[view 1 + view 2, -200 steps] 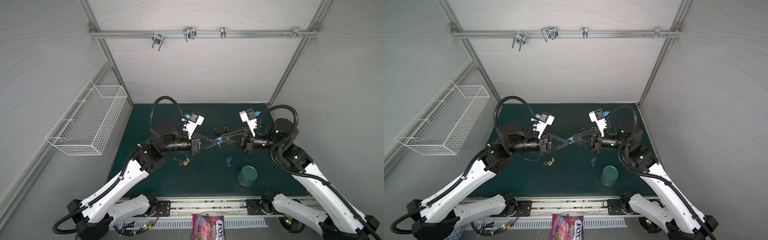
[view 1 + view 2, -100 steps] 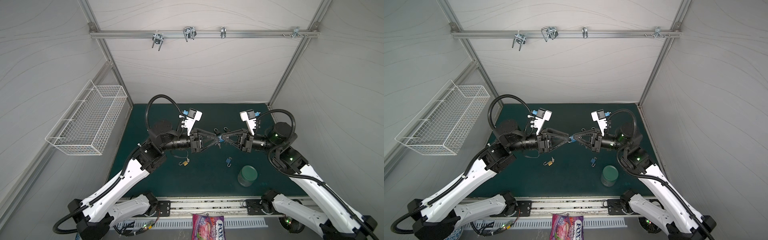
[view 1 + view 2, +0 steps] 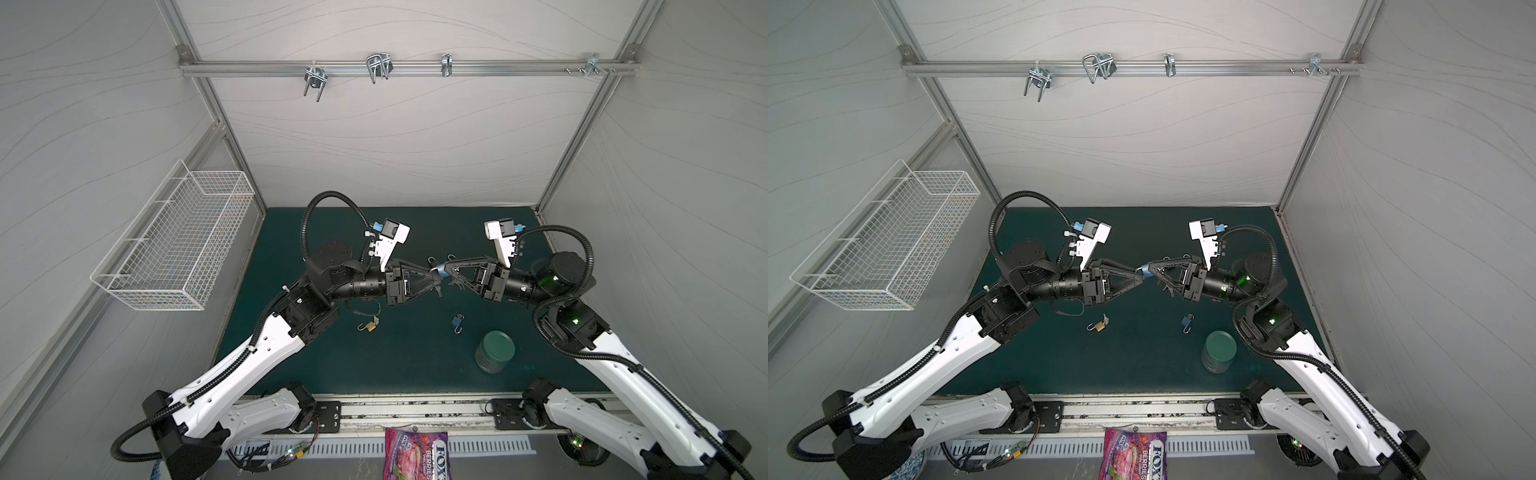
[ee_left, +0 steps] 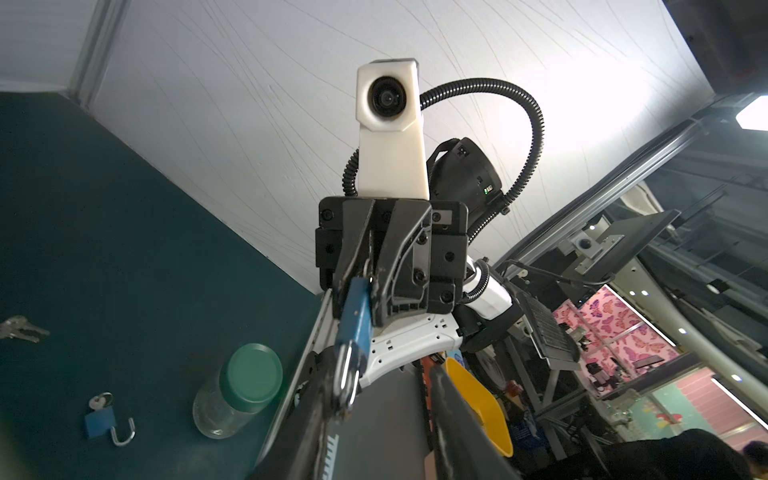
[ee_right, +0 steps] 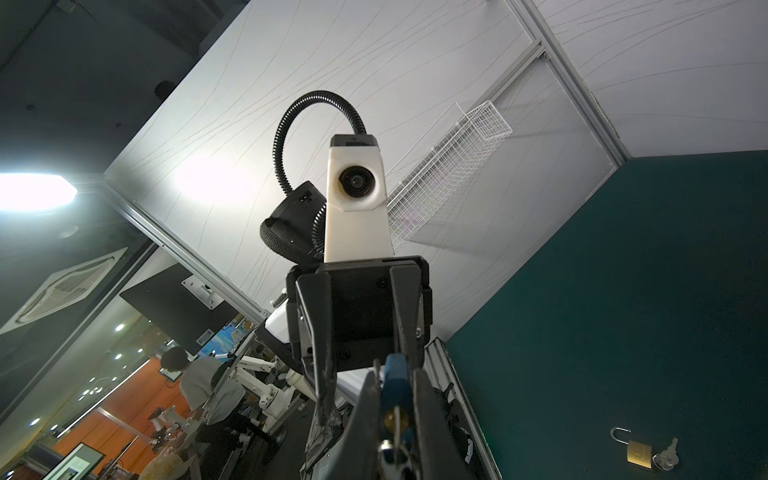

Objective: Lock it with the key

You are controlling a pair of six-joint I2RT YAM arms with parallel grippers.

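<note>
The blue padlock's body is clamped around its keyhole by my right gripper, so my left gripper will take the padlock's shackle (image 4: 346,377) to free my right gripper for the key.
A blue padlock (image 4: 355,316) hangs in mid-air over the green mat, with my right gripper (image 5: 395,388) shut on its body. In both top views it shows as a blue speck (image 3: 439,271) (image 3: 1144,272) where the two grippers meet. A key (image 5: 397,424) sits in its brass keyhole, and further keys dangle below (image 3: 454,284). My left gripper (image 4: 380,374) faces it with jaws apart. The lock's silver shackle (image 4: 347,380) lies against one left finger (image 4: 320,399). I cannot tell whether the shackle is latched.
On the mat lie a brass padlock with key (image 3: 371,327) (image 5: 640,453), a second blue padlock (image 3: 457,322) (image 4: 99,419), loose keys (image 4: 18,328) and a green-lidded jar (image 3: 494,351). Two more padlocks (image 3: 433,262) lie behind the grippers. A wire basket (image 3: 178,245) hangs at left.
My left gripper's jaws, shut a second ago, have spread apart at the padlock, and its wrist has lifted a little. The right gripper keeps its hold in place.
</note>
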